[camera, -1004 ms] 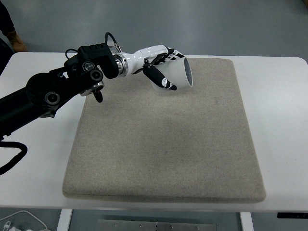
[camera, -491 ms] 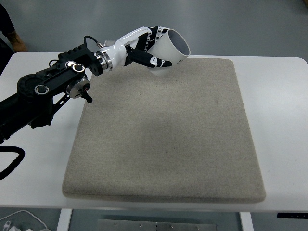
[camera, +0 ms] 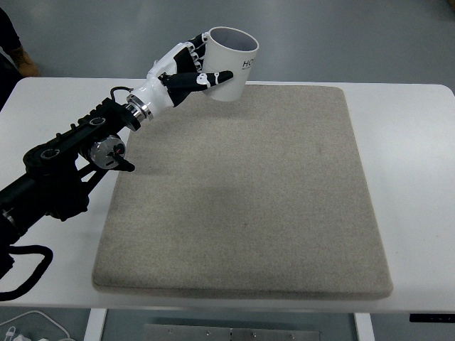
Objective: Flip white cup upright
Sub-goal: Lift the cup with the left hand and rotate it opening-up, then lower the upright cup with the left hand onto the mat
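Note:
Next, I set the white cup down upright on the far part of the beige mat (camera: 209, 131), just past the wrist of my left gripper.
My left hand (camera: 199, 69) is shut on the white cup (camera: 232, 64), fingers wrapped around its left side and thumb across its front. The cup is held up over the far left edge of the beige mat (camera: 245, 192), nearly upright, its open mouth facing up and slightly toward the camera. Dark print shows on the cup's right side. The black left arm (camera: 67, 160) runs in from the lower left edge. No right arm shows.
The mat lies on a white table (camera: 412, 163). A shoe (camera: 23, 60) of a person stands on the floor at the far left. White cables (camera: 28, 328) hang below the table's near left corner.
The left hand has lifted and rolled the cup from lying on its side with the mouth facing right to nearly upright. It has also moved left and toward the mat's far edge.

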Robot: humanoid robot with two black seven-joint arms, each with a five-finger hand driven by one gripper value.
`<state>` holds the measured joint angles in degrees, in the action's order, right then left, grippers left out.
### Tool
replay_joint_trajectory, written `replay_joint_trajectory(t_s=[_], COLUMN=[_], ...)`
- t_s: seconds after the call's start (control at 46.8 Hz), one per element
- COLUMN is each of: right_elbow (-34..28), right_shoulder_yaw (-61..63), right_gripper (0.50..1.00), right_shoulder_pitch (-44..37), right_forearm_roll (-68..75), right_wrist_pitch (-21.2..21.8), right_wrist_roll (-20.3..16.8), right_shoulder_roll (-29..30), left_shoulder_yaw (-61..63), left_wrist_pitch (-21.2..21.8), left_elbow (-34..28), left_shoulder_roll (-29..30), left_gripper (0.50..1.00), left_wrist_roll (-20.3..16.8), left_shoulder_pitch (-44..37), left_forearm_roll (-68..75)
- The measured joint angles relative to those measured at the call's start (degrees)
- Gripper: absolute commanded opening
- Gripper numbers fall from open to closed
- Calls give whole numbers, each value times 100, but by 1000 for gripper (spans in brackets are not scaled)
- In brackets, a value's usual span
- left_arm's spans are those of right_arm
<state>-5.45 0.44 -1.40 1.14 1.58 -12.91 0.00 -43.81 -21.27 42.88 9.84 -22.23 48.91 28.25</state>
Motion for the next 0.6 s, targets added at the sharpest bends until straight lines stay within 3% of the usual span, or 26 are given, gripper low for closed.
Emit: replay_joint_trajectory(t_s=[0.598], right_elbow=[0], right_shoulder_yaw=[0], right_gripper=[930], right_shoulder_pitch=[0], right_forearm_roll=[0], right_wrist_pitch=[2], right_wrist_roll=[-2], right_shoulder_roll=[0], left_shoulder_yaw=[-26], left_wrist_pitch=[-110], left_elbow=[-420], left_shoulder_roll=[-202], left_gripper=[500], left_wrist_roll=[-1227], left_shoulder_pitch=[-168], left_forearm_roll=[-250])
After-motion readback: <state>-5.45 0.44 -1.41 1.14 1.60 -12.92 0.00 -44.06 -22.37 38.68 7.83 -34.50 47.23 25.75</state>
